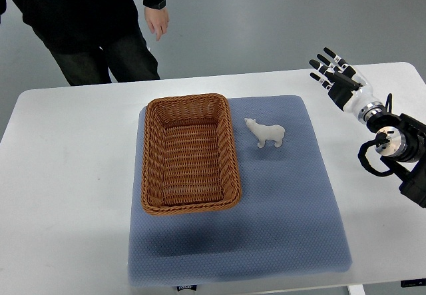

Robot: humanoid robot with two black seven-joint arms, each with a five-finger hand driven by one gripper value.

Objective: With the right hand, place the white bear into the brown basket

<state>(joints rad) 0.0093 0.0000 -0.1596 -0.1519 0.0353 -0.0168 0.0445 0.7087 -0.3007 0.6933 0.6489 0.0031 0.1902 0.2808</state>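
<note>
The white bear's rear end [277, 134], the end farther from the brown basket, is the next place for my right gripper to go and close.
A small white bear [265, 132] stands on the blue-grey mat [286, 195], just right of the brown wicker basket [152, 155]. The basket is empty. My right hand [331, 73] is raised over the table's far right part, well to the right of the bear and apart from it. Its fingers are spread and hold nothing. My left arm does not show.
The mat lies on a white table [66, 175]. A person in dark clothes stands beyond the far edge at upper left, one hand [158, 22] hanging down above the table's far side.
</note>
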